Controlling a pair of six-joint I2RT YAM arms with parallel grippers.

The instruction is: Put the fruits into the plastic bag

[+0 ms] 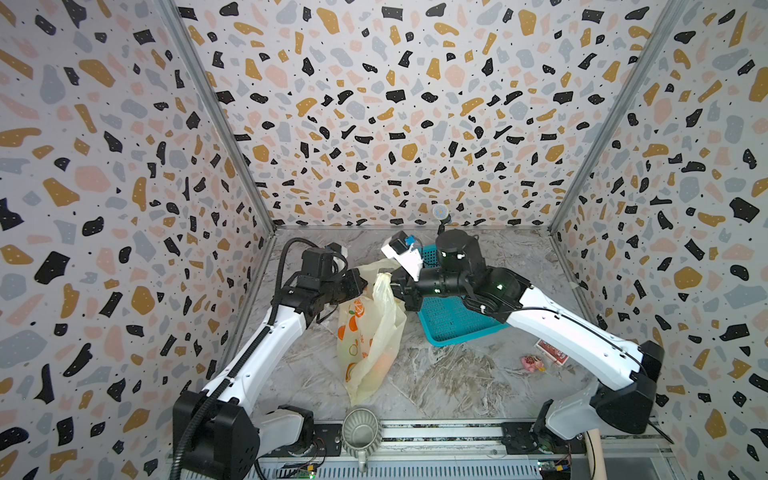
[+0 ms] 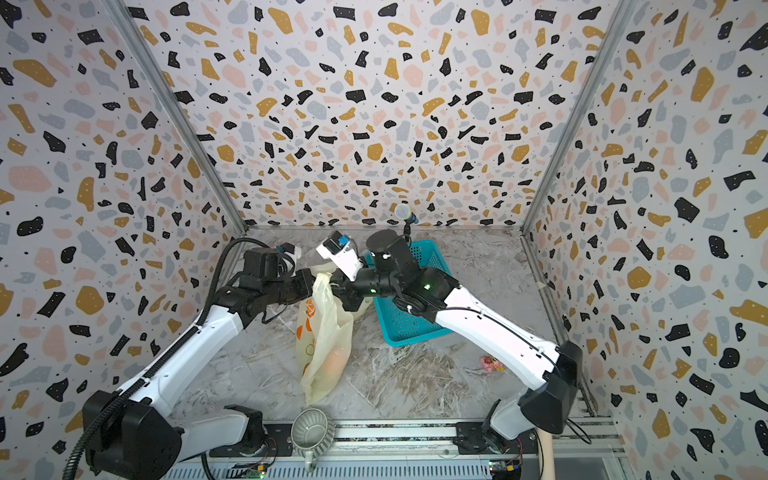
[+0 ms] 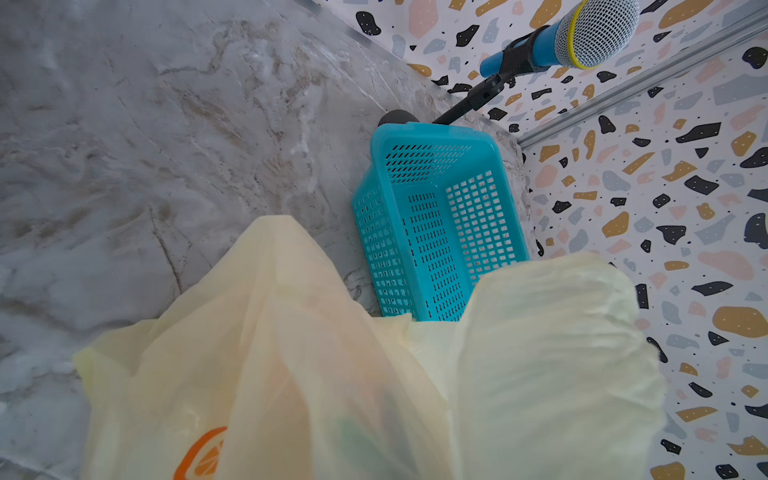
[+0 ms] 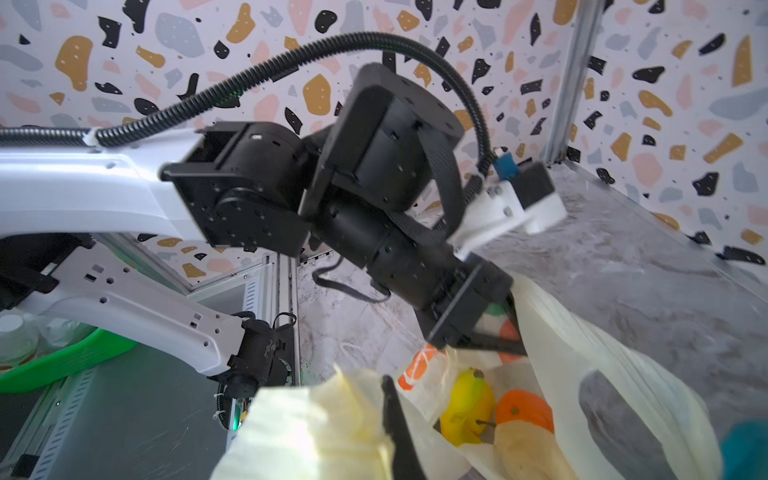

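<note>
Next, my right gripper releases the plastic bag's handle, now lifted above the marble table, over the teal basket (image 1: 451, 285), just past the rim that is beside the bag.
The pale-yellow plastic bag (image 1: 370, 332) with orange prints hangs over the marble table, lifted at its top between both arms. My left gripper (image 1: 365, 286) is shut on one side of the bag's top; in the left wrist view plastic (image 3: 316, 374) covers its fingers. My right gripper (image 1: 395, 287) is shut on the opposite handle, and one black finger (image 4: 397, 419) presses the bunched plastic (image 4: 316, 428). Through the open mouth I see the fruits inside: a yellow one (image 4: 465, 409), an orange one (image 4: 525, 409) and a pale one (image 4: 528, 453).
A teal perforated basket (image 1: 453, 328) stands right of the bag, under my right arm. A microphone (image 1: 440, 212) on a stand rises at the back wall. A grey cup (image 1: 360, 432) sits at the front edge. A red box (image 1: 552, 351) and a pink object (image 1: 532, 363) lie at the right.
</note>
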